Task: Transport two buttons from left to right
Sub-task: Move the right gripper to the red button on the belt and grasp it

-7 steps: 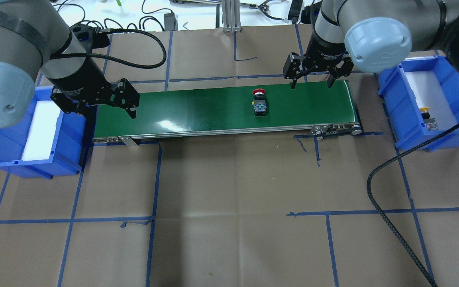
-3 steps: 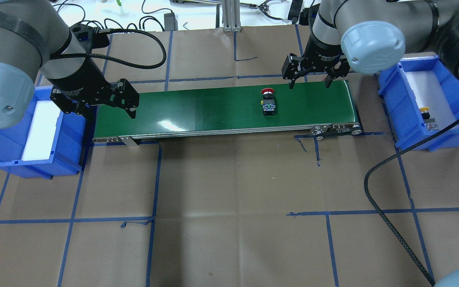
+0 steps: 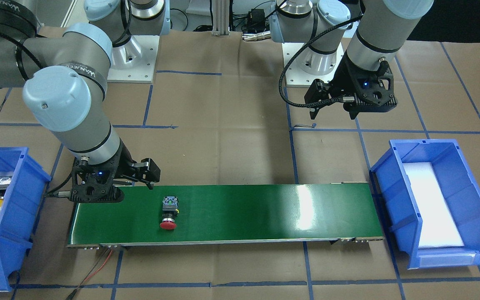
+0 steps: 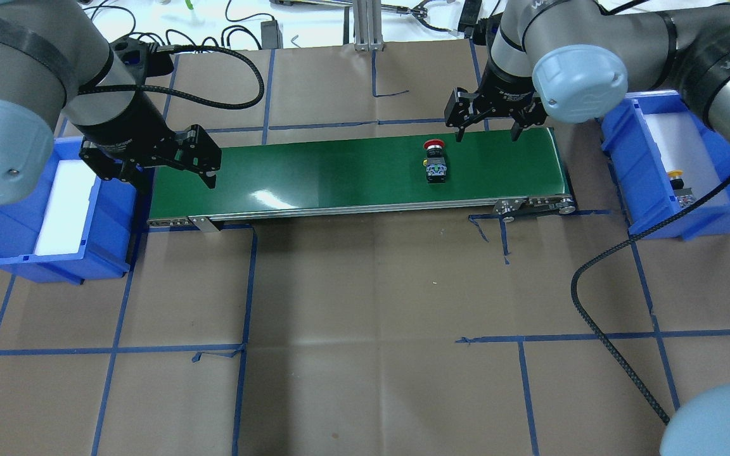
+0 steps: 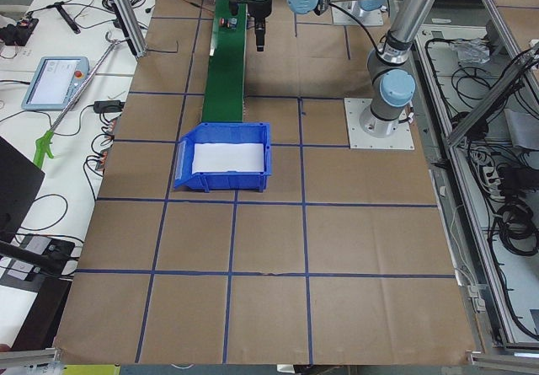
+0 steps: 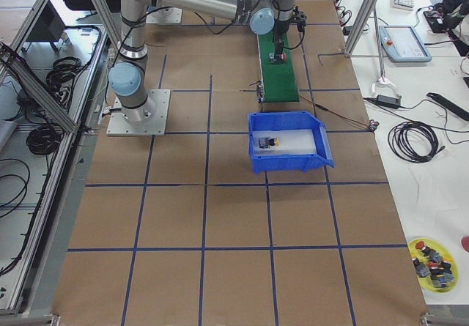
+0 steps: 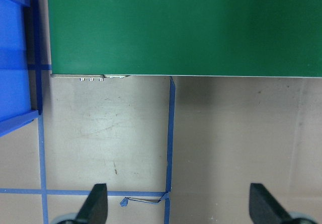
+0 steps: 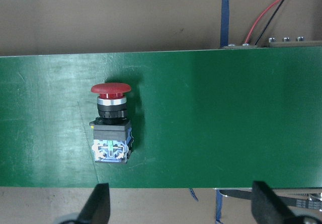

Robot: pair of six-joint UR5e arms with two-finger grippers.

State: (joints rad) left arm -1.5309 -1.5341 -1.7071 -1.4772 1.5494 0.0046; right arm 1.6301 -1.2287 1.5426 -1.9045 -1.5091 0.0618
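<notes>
Next, my right gripper grabs the black body [image 3: 169, 212] [image 8: 111, 129] of the red-capped button on the green conveyor belt and leaves the button's cap free.
The red-capped button [image 4: 435, 163] lies on its side on the green conveyor belt [image 4: 339, 171], cap toward the far edge; it also shows in the front view [image 3: 169, 212] and the right wrist view [image 8: 111, 128]. My right gripper [image 4: 487, 135] hangs open over the belt's far edge, just right of this button, with nothing between its fingers [image 8: 98, 206]. The yellow-capped button [image 4: 678, 185] rests in the right blue bin [image 4: 621, 171]. At the belt's left end my left gripper [image 4: 178, 180] hangs open and empty; its wrist view shows the belt edge, paper and part of the blue bin.
A blue bin [image 4: 115, 215] with a white foam liner stands off the belt's left end. A black cable [image 4: 593, 316] loops over the paper at the right. Blue tape lines cross the brown paper. A yellow plate [image 6: 432, 256] with several spare parts sits on a side table.
The red-capped button has ridden rightward along the belt. My right gripper has shifted slightly left and down, still open. The left gripper has not moved.
</notes>
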